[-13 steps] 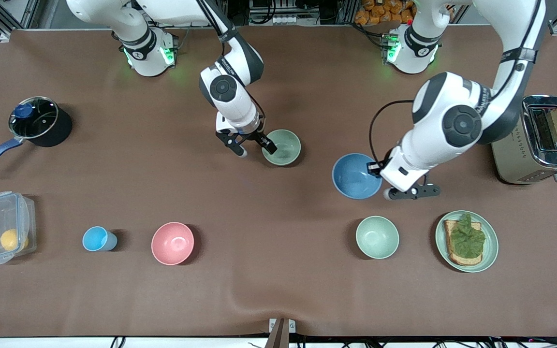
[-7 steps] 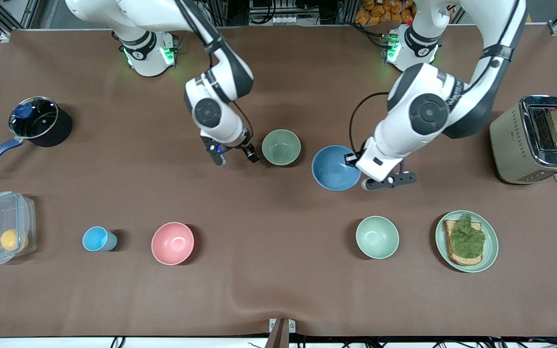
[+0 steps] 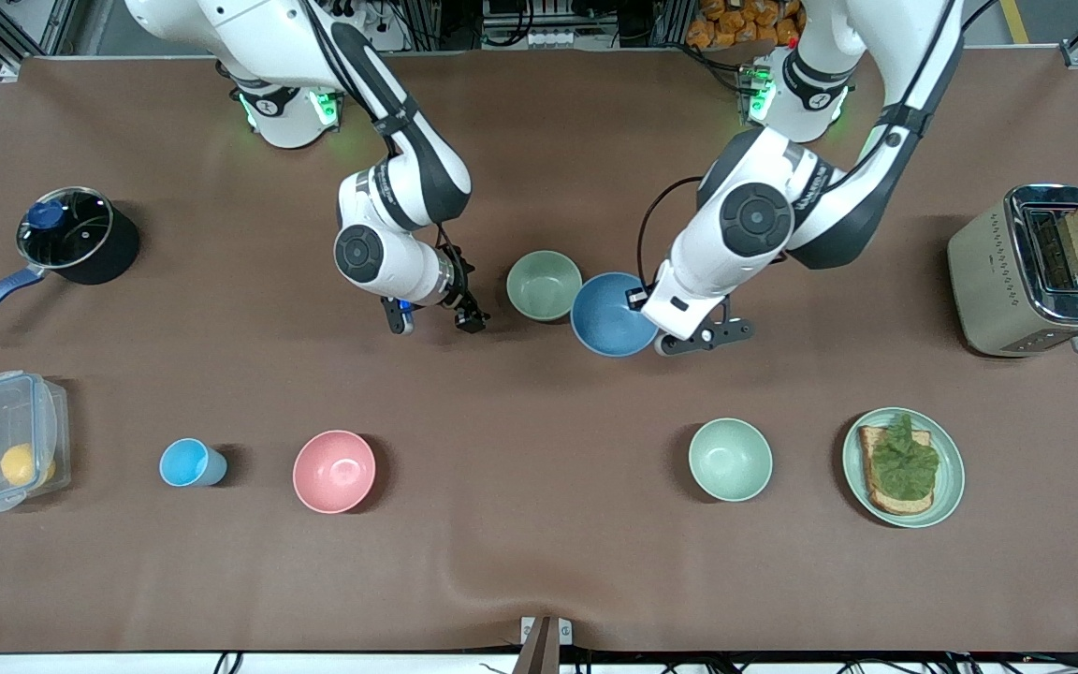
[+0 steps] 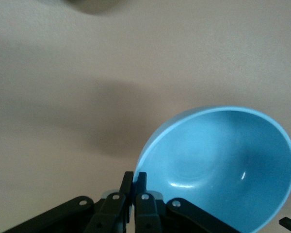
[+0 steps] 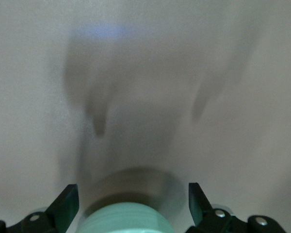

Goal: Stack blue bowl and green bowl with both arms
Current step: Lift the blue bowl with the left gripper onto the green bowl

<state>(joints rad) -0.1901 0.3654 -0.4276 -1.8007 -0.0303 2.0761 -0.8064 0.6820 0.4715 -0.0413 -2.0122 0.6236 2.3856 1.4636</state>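
My left gripper is going to let go of the blue bowl inside the green bowl [image 3: 543, 285] that stands beside my open right gripper.
The blue bowl [image 3: 610, 316] hangs in my left gripper [image 3: 656, 329], well above the table and just to the right of the green bowl [image 3: 544, 285]. In the left wrist view the left gripper [image 4: 135, 179] is shut on the rim of the blue bowl [image 4: 218, 165]. The green bowl stands upright on the table. My right gripper [image 3: 434, 323] is open and empty, low over the table beside the green bowl, toward the right arm's end. In the right wrist view a green rounded edge [image 5: 123, 221] shows low between the open fingers [image 5: 65, 201].
Nearer the front camera stand a paler mint bowl [image 3: 730, 459], a plate with toast [image 3: 951, 468], a pink bowl [image 3: 334, 471], a small blue cup [image 3: 187, 462] and a clear box [image 3: 4, 440]. A pot [image 3: 71, 234] and a toaster [image 3: 1030, 271] stand at the table's ends.
My left gripper carried the blue bowl toward the green bowl. My right gripper moved away from the green bowl toward the right arm's end.
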